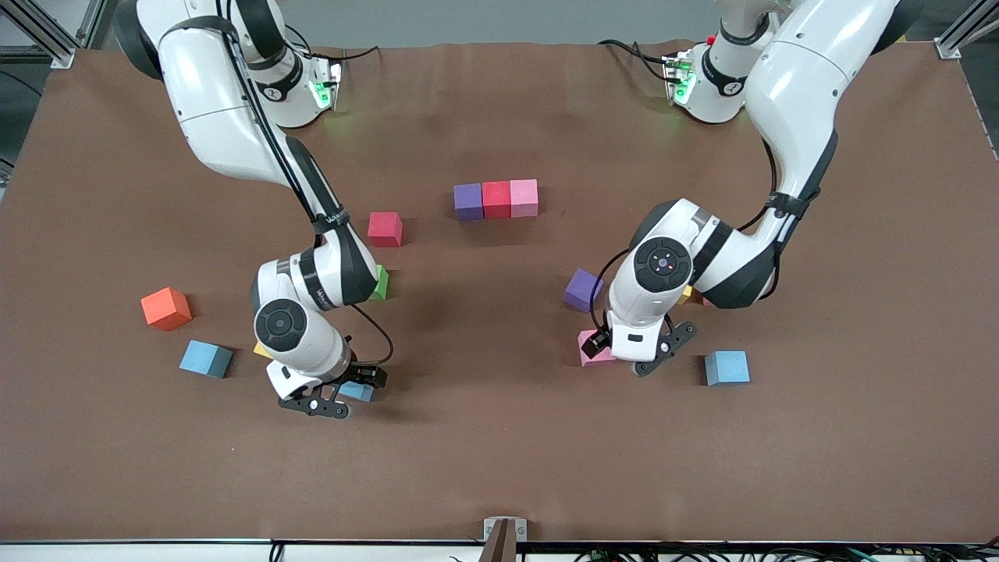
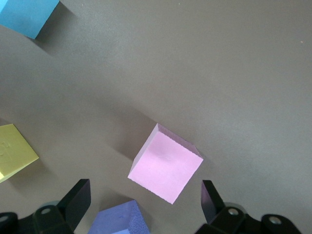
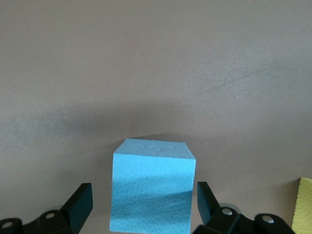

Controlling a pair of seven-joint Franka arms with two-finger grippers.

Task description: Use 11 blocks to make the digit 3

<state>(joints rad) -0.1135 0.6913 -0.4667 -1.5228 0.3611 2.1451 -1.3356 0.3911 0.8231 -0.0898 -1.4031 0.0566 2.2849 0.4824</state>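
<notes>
The loose purple block (image 1: 582, 291) (image 2: 122, 220), the one beside the pink block my left gripper hangs over, should next have that gripper close on its opposite sides.
A row of purple (image 1: 467, 201), red (image 1: 496, 199) and pink (image 1: 524, 197) blocks touches at mid-table. My right gripper (image 1: 347, 390) (image 3: 144, 195) is low at the table, open around a light blue block (image 1: 359, 390) (image 3: 153, 190), with a gap at each finger. My left gripper (image 1: 631, 350) (image 2: 145, 195) hangs open over a pink block (image 1: 591, 355) (image 2: 165, 163) and beside a purple block (image 1: 583, 289) (image 2: 119, 219). Loose blocks: red (image 1: 385, 229), green (image 1: 380, 282) half hidden by the right arm, and light blue ones (image 1: 206, 358) (image 1: 727, 367).
An orange cube (image 1: 165, 308) lies toward the right arm's end of the table. A yellow block (image 1: 261, 351) peeks out under the right arm, and another yellow one (image 1: 687, 295) (image 2: 12, 151) under the left arm.
</notes>
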